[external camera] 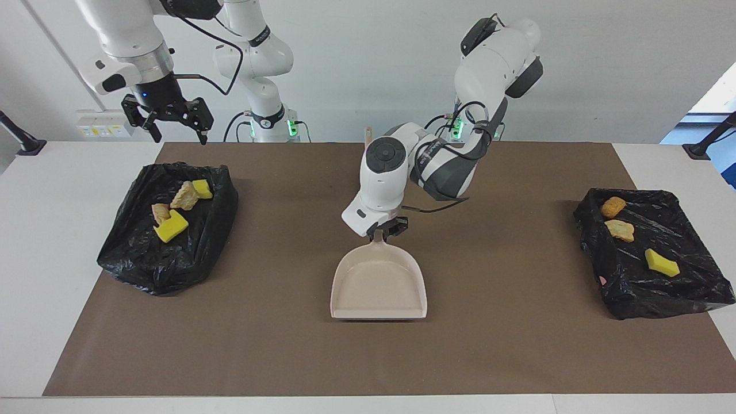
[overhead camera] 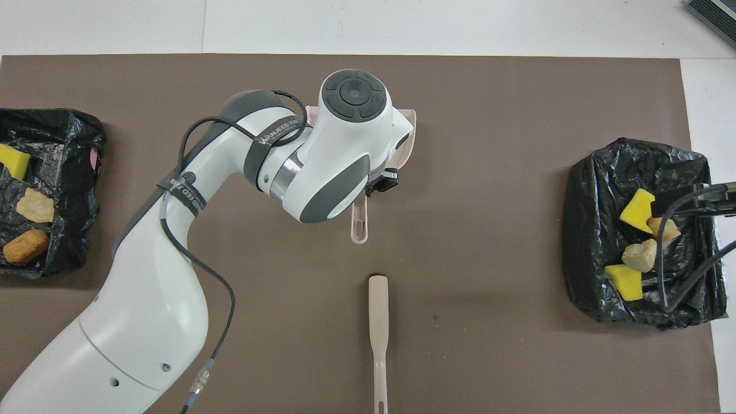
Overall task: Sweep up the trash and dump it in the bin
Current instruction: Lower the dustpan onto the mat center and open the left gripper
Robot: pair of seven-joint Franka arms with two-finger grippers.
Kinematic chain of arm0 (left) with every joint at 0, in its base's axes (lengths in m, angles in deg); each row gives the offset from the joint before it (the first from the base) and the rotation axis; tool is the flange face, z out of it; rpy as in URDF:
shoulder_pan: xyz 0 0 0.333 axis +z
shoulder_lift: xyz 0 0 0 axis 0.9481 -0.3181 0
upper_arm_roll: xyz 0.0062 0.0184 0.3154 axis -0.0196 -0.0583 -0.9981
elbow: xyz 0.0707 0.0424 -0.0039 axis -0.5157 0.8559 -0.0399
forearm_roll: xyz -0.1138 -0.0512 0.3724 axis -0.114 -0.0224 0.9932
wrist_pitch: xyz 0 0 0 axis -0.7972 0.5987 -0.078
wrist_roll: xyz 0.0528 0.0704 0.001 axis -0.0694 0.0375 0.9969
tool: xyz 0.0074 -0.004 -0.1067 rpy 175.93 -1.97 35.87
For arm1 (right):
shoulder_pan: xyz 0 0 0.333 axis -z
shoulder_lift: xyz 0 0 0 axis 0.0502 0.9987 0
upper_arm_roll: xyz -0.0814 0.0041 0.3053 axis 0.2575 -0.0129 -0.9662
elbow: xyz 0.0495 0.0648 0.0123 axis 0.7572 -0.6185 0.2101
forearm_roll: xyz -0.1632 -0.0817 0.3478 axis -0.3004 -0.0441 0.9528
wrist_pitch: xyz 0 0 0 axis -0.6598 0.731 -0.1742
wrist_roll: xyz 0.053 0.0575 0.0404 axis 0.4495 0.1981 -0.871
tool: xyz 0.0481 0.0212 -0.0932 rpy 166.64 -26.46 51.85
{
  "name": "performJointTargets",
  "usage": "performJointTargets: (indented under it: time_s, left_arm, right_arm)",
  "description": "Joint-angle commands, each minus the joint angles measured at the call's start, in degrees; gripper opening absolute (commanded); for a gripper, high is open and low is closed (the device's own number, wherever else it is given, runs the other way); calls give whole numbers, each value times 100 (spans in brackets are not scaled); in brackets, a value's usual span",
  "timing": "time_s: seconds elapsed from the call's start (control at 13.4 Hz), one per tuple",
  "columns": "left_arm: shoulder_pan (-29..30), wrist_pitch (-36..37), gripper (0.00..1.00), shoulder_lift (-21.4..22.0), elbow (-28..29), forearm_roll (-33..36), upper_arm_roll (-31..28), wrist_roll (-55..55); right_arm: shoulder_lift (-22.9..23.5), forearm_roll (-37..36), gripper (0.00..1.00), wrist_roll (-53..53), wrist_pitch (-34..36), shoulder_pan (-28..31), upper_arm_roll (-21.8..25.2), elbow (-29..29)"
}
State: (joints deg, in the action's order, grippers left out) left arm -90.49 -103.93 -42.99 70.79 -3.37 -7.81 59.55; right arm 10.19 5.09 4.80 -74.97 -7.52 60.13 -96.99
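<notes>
My left gripper should set the beige dustpan down and let go of it on the brown mat, straight [overhead camera: 387, 176] beyond the handle of the beige brush.
A beige dustpan [external camera: 378, 282] is held empty just above the brown mat [external camera: 517, 345] in the middle of the table. My left gripper [external camera: 384, 229] is shut on its handle [overhead camera: 359, 221]; in the overhead view the arm hides most of the pan. Trash lies in two black-bag-lined bins. The bin [external camera: 132, 259] at the right arm's end holds yellow sponge pieces [external camera: 171, 228] and bread-like chunks [external camera: 184, 196]. The bin [external camera: 632, 293] at the left arm's end holds two orange-tan chunks [external camera: 613, 207] and a sponge piece [external camera: 661, 262]. My right gripper [external camera: 179, 137] hangs open over the first bin.
A beige brush handle [overhead camera: 378, 333] lies on the mat, nearer to the robots than the dustpan. White table [external camera: 57, 172] borders the mat on all sides but the robots' side. I see no loose scraps on the mat.
</notes>
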Motion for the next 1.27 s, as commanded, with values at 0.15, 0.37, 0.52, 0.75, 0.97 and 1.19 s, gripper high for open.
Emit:
performJointTargets:
  time_s: [0.15, 0.37, 0.52, 0.75, 0.97, 1.19]
  left_arm:
    - [-223, -221, 0, -217, -286, 79, -63, 109]
    - [-223, -249, 0, -227, -259, 62, -37, 83]
    - [-232, -258, 0, -218, -233, 62, -54, 83]
    - [-241, -258, 17, -209, -215, 79, -63, 83]
    - [-241, -293, 37, -200, -197, 79, -72, 83]
    - [-250, -293, 68, -200, -189, 79, -90, 83]
  right_arm:
    - [18, 18, 100, -136, 34, 104, -20, 90]
    - [27, 245, 100, -162, 174, 235, 67, 160]
    - [27, 185, 100, -258, 463, 253, 86, 317]
    - [1, 211, 100, -418, 421, 244, 94, 336]
    - [-17, 150, 100, -444, 368, 209, 77, 292]
    - [-8, -9, 100, -610, 87, 192, 59, 265]
